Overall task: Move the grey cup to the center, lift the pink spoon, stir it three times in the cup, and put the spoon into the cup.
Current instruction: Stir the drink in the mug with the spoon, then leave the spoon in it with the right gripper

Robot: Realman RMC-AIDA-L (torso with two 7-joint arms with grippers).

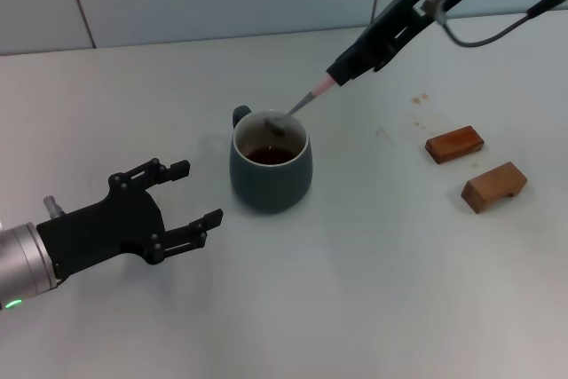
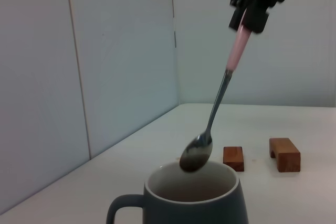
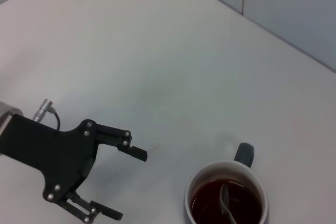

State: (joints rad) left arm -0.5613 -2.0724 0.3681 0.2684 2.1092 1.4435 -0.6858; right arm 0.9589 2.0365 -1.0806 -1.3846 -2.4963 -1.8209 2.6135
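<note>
I will use my right gripper to drop the pink spoon in the dark brown liquid inside the grey cup (image 1: 276, 146) (image 3: 229, 206).
The grey cup (image 1: 271, 169) stands mid-table with dark brown liquid inside and its handle pointing to the far side. It also shows in the left wrist view (image 2: 191, 203) and the right wrist view (image 3: 226, 198). My right gripper (image 1: 342, 74) is shut on the pink handle of the pink spoon (image 1: 306, 99) and holds it tilted, its metal bowl just above the cup's rim (image 2: 197, 153). My left gripper (image 1: 197, 194) is open and empty above the table just left of the cup, apart from it.
Two brown wooden blocks (image 1: 454, 144) (image 1: 493, 186) lie to the right of the cup. A few small brown spots (image 1: 419, 98) mark the table behind them. A tiled wall runs along the table's far edge.
</note>
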